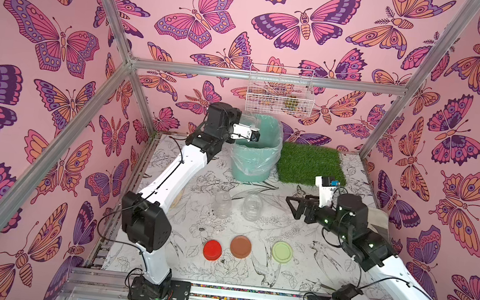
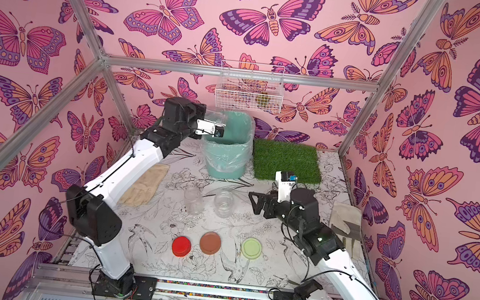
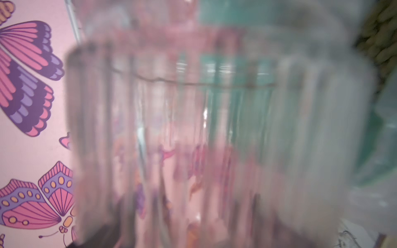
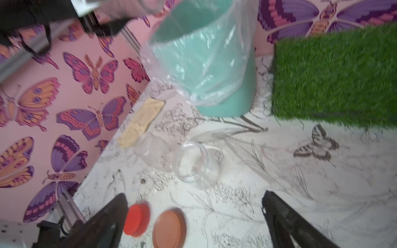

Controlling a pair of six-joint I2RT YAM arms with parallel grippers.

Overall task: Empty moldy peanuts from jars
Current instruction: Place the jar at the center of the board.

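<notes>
The clear ribbed jar is held over the teal bin by my left gripper, and my right gripper should close on the open end (image 1: 254, 121) (image 4: 156, 5) of that jar.
My left gripper (image 1: 250, 128) is shut on a clear ribbed jar (image 1: 249, 120), tipped over the mouth of the teal bin (image 1: 256, 171). The jar (image 3: 193, 128) fills the left wrist view and looks empty. A lumpy tan mass (image 3: 384, 32) at that view's edge may be the moldy peanuts. Two more clear jars (image 1: 222, 203) (image 1: 252, 207) are mid-table, one standing open, the other lying on its side. Red (image 1: 212, 250), brown (image 1: 241, 246) and light green (image 1: 282, 251) lids lie in a row near the front. My right gripper (image 1: 292, 207) hovers open to the right of the jars, holding nothing (image 4: 193, 204).
A green grass mat (image 1: 311, 165) lies right of the bin. A white wire basket (image 1: 278, 94) hangs on the back wall above it. A beige cloth (image 2: 144, 185) lies under the left arm, and another cloth (image 2: 345, 221) lies by the right wall.
</notes>
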